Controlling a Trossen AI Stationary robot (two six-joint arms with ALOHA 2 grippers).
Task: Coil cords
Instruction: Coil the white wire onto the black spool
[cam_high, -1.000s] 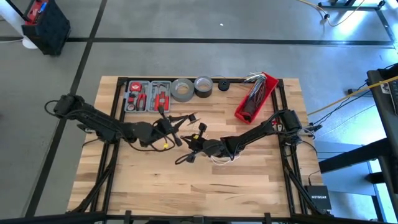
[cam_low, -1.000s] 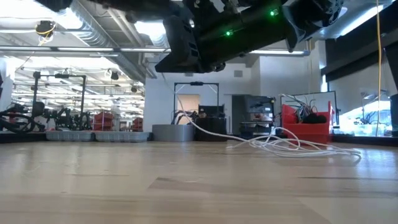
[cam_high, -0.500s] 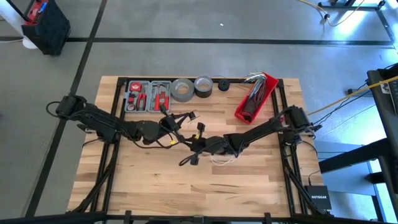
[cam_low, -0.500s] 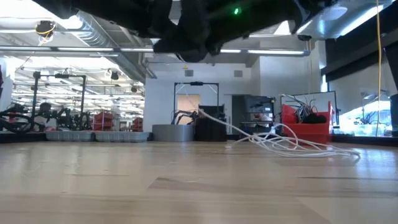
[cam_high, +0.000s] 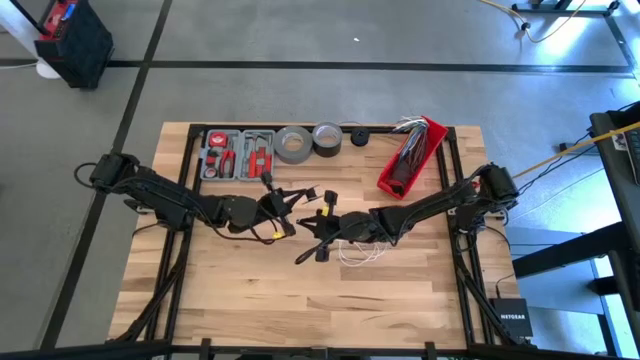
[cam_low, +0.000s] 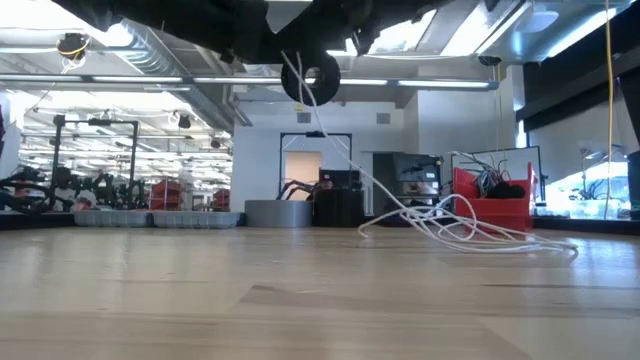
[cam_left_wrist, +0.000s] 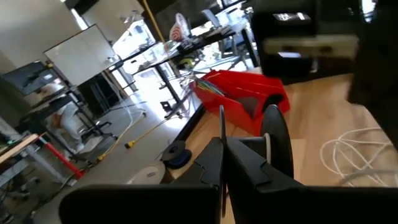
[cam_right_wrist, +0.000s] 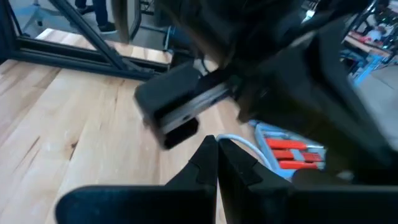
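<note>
My right gripper will open, back off and take the part of the cord (cam_low: 326, 132) below the puck, because my left gripper crowds its pinch on the white cord.
The long white cord lies in a loose pile (cam_high: 360, 252) right of the table's middle, also seen in the low view (cam_low: 455, 225). One strand (cam_low: 350, 165) rises from the pile to the round black puck (cam_low: 315, 78), which my left gripper holds up high. My left gripper (cam_high: 298, 196) is shut on the puck (cam_left_wrist: 277, 140), which stands edge-on between its fingertips (cam_left_wrist: 222, 155). My right gripper (cam_high: 322, 224) is shut on the white cord (cam_right_wrist: 239, 142). A thin dark cord can be made out in the high view, looping out from my right arm toward the near left. My left gripper holds the puck, a spool, by its thin rim between its fingers (cam_left_wrist: 245, 165). My right gripper pinches the white cord (cam_right_wrist: 231, 138) between its two fingertips. The cord leaves the tips and curves away. The held stretch is lifted clear of the table. The left arm's dark body hides the rest.
At the far edge stand a grey tool tray (cam_high: 238, 152), a grey tape roll (cam_high: 292, 144), a black tape roll (cam_high: 327, 137) and a small black disc (cam_high: 359, 137). A red bin (cam_high: 410, 155) with cables stands at the far right. Bare wood (cam_high: 250, 290) lies toward the near edge.
Both grippers have gone a little toward the table's right edge, staying close together. The held part of the white cord has been lifted: the puck now hangs high in the low view and the strand rises steeply from the pile, which has stayed on the table.
</note>
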